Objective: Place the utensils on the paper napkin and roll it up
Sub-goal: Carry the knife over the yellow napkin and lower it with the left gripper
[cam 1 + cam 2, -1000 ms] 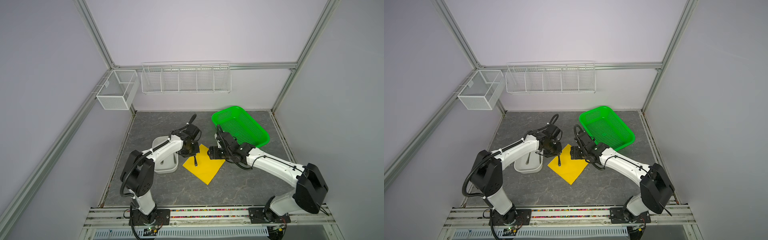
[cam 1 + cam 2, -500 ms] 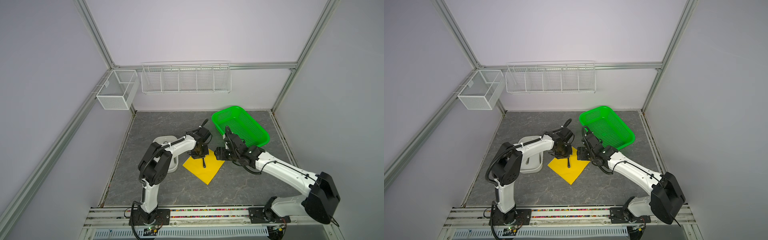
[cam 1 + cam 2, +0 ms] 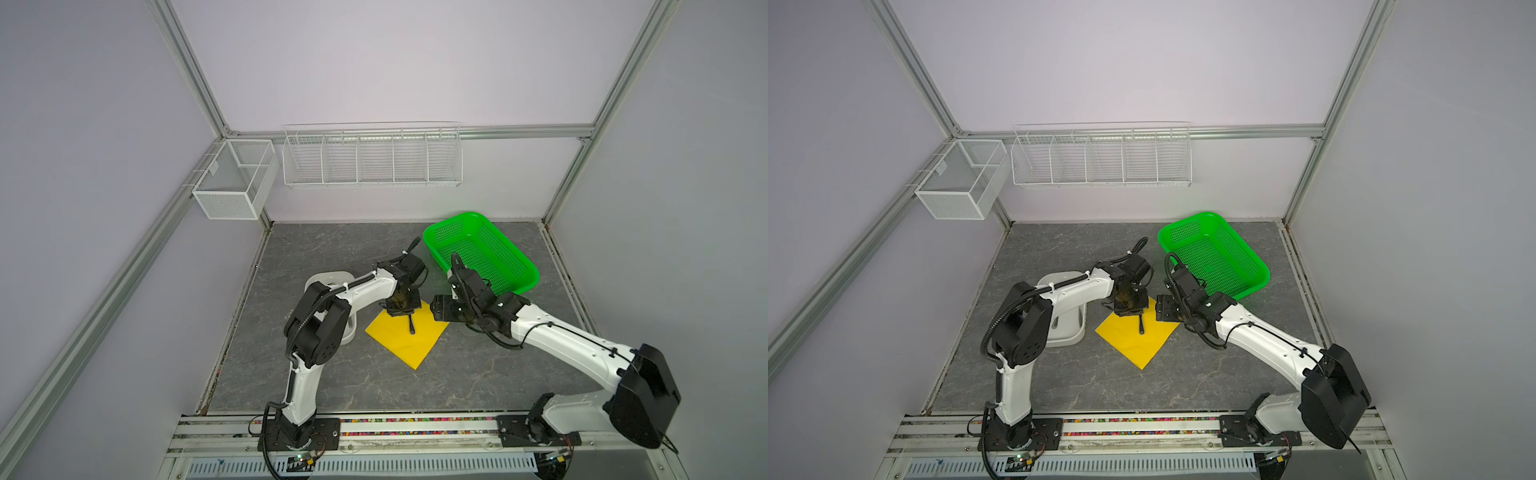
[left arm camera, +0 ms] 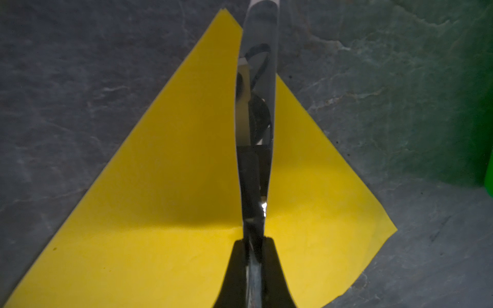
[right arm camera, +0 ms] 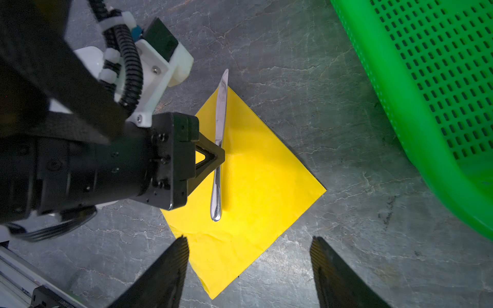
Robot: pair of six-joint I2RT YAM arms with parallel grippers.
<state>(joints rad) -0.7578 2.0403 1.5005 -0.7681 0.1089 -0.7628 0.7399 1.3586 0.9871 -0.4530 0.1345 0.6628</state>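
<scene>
The silver knife, now level across the napkin's far half, will go down lengthwise across the middle of the yellow paper napkin (image 3: 408, 315) (image 4: 250, 215) from my left gripper.
The yellow paper napkin (image 3: 405, 338) (image 3: 1138, 343) lies flat on the grey table like a diamond. My left gripper (image 3: 402, 312) (image 3: 1130, 311) (image 4: 254, 241) is shut on a silver knife (image 5: 219, 149) (image 4: 256, 106), one of the utensils. It grips the knife mid-length and holds it level across the napkin's far half. The blade tip passes the far corner. I cannot tell whether the knife touches the paper. My right gripper (image 3: 435, 308) (image 3: 1160, 308) (image 5: 249, 241) is open and empty, high over the napkin's right corner (image 5: 213, 290). Another utensil shows in the white tray.
A green perforated basket (image 3: 484, 257) (image 3: 1219, 257) (image 5: 426, 93) stands right behind the right gripper. A white oblong tray (image 3: 332, 277) (image 3: 1065, 336) sits left of the napkin, partly under the left arm. White wire racks (image 3: 372, 160) hang on the back wall.
The left gripper has carried the knife to the right, from beside the tray to over the napkin. The right gripper has drawn back a little to the right, still open.
</scene>
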